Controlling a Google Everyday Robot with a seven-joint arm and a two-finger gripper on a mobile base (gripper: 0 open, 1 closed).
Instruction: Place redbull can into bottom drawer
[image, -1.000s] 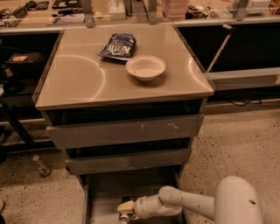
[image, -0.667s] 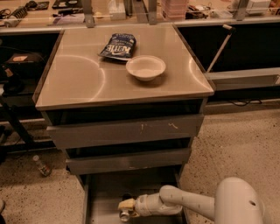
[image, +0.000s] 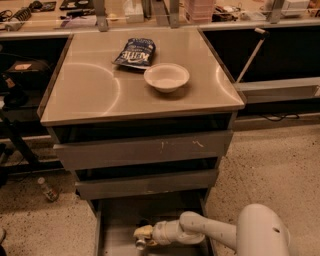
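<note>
My gripper is holding the redbull can. It will let go of the can on the grey bottom near the middle of the bottom drawer (image: 142, 242).
The bottom drawer (image: 120, 220) is pulled out, a shallow grey tray below the two upper drawers. My gripper (image: 142, 235) is low inside it, near the floor at the middle, at the end of the white arm (image: 200, 232) that comes in from the right. A small shiny round end (image: 140, 244) shows just under the gripper's tip. It looks like the redbull can, mostly hidden by the gripper.
On the cabinet top lie a dark blue crisp bag (image: 135, 52) and a white bowl (image: 166, 77). The two upper drawers (image: 145, 150) are slightly out. A small bottle (image: 47, 190) lies on the floor at the left. My white arm (image: 262, 232) is at the lower right.
</note>
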